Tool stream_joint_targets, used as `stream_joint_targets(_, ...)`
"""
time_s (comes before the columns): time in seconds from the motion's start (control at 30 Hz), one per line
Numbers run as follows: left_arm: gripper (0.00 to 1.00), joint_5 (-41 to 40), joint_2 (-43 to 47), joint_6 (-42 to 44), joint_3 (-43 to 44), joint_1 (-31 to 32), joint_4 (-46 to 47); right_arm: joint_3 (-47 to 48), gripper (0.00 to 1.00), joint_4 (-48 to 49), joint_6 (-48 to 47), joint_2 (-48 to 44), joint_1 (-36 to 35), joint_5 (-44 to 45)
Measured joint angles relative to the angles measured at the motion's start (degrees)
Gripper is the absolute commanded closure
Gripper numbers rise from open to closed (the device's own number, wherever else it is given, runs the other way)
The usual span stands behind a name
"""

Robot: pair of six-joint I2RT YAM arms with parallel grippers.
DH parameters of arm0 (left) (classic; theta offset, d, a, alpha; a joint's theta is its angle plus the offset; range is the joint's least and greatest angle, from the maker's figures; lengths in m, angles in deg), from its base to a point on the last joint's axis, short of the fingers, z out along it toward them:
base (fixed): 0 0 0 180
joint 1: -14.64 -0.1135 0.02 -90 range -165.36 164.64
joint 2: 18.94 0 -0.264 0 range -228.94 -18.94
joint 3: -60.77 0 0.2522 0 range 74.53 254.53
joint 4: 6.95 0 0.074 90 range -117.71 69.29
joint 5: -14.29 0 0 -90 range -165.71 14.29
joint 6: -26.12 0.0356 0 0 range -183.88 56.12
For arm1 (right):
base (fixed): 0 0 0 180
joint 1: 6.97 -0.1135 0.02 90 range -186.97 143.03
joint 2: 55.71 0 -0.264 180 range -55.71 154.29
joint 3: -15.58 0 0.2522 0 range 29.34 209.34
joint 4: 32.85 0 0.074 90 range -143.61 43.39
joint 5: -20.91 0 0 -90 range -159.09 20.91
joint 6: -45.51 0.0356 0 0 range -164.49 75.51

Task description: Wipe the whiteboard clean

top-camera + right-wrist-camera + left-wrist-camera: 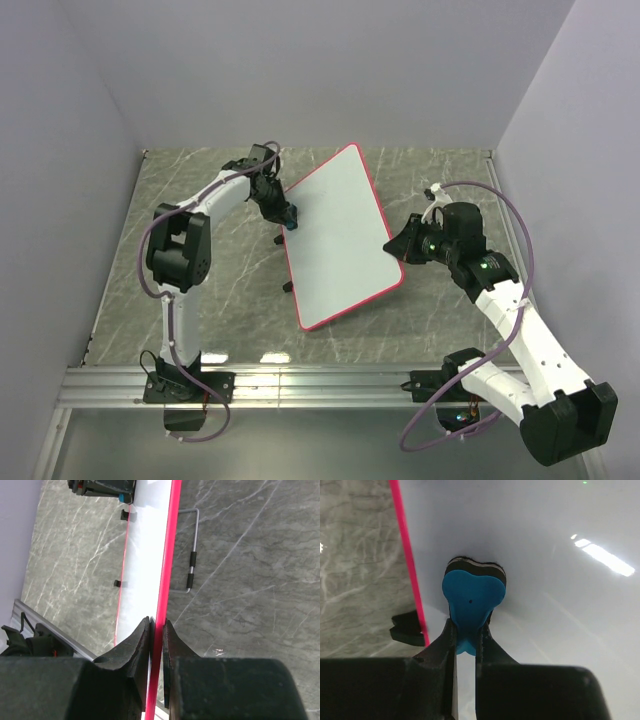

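The robot's left gripper should set the blue eraser down on the grey marble (246,270) next to the whiteboard's black feet.
The whiteboard (338,238), white with a thin pink-red frame, lies tilted in the middle of the table. My left gripper (285,215) is shut on a small blue eraser (472,600) and presses its felt against the board's left part (545,555). My right gripper (398,243) is shut on the board's right pink edge (162,590). The board's surface looks clean in all views. Two black feet (289,287) stick out from its left long edge.
The table is grey marble (200,300) with walls on three sides. A metal wire stand (192,555) shows behind the board in the right wrist view. An aluminium rail (320,385) runs along the near edge by the arm bases.
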Motion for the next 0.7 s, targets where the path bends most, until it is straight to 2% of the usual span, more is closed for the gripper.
stream_joint_targets(0.23, 1.0, -0.66, -0.02, 0.28, 1.09, -0.09, -1.18, 0.0, 1.0, 0.31, -0.02, -0.22, -0.28, 0.13)
stream_joint_targets(0.33, 1.0, 1.55, -3.45, 0.28, 9.18, 0.44, -2.45, 0.0, 1.0, 0.46, -0.04, -0.22, -0.52, 0.48)
stream_joint_targets(0.47, 1.0, 4.68, -9.92, 0.92, 25.46, 2.62, -3.41, 0.0, 1.0, 0.44, -0.04, -0.39, -1.29, 1.57)
stream_joint_targets(0.53, 0.99, 6.62, -10.91, 0.76, 29.31, 4.26, -1.99, 0.0, 1.0, 0.39, -0.04, -0.52, -1.46, 1.97)
stream_joint_targets(0.7, 1.0, 11.02, -8.26, -1.22, 25.88, 6.71, 3.3, 0.0, 1.0, -0.15, -0.02, -0.68, -1.75, 2.51)
